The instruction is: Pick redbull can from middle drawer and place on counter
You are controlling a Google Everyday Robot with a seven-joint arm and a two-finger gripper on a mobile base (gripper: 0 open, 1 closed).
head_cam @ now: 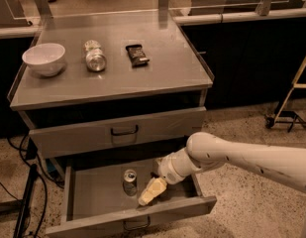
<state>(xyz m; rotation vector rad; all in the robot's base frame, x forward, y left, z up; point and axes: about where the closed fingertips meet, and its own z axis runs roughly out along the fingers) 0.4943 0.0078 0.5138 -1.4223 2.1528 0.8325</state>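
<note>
The next move for my gripper will be to go to the upper part (129,175) of the redbull can in the open middle drawer and close there.
The redbull can (129,180) stands upright on the floor of the open middle drawer (88,195), left of centre, its silver top and pull tab showing. My gripper (146,196), cream-coloured, reaches down into the drawer from the right on the white arm (231,158). It hangs just right of the can and slightly nearer the drawer front, a small gap apart from it. The grey steel counter (167,68) lies above, at the top of the cabinet.
On the counter sit a white bowl (44,58) at the left, a fatter silver can (95,56) lying on its side, and a dark snack packet (137,54). The upper drawer (124,131) is closed. Cables (24,192) trail on the floor at the left; a metal stand (291,103) is at the right.
</note>
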